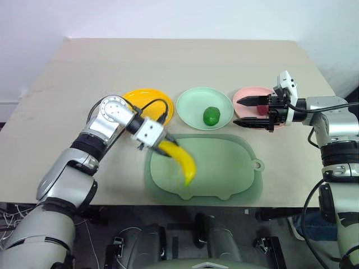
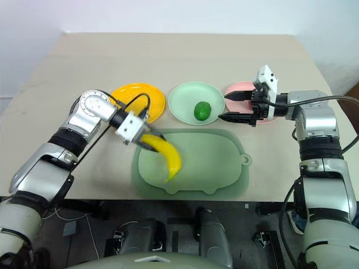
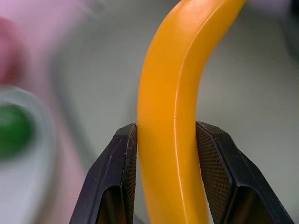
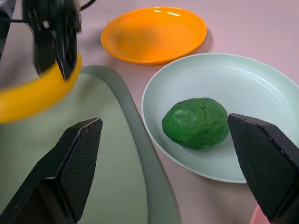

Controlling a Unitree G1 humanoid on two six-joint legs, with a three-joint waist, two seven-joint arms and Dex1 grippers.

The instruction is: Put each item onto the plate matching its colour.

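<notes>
Next, I let go of the yellow banana with my left gripper across the middle of the yellow-orange plate (image 1: pixel 143 105) next to the mint green plate.
My left gripper (image 1: pixel 162 147) is shut on one end of the curved yellow banana (image 1: pixel 183 161), which hangs just above the pale green pig-shaped mat (image 1: pixel 224 168). In the left wrist view both pads press the banana (image 3: pixel 170 116). The yellow-orange plate (image 1: pixel 140 98) lies bare just behind that hand. The bumpy green fruit (image 1: pixel 211 116) rests on the mint green plate (image 1: pixel 190 103). My right gripper (image 1: pixel 236 111) stands open over the pink plate (image 1: pixel 249 94), pointing toward the green plate. A dark red fruit (image 1: pixel 262 107) shows partly between its fingers.
The three plates stand in a row behind the mat on a beige table (image 1: pixel 168 61). A black cable loops over the left wrist near the yellow-orange plate. The table's front edge runs just below the mat.
</notes>
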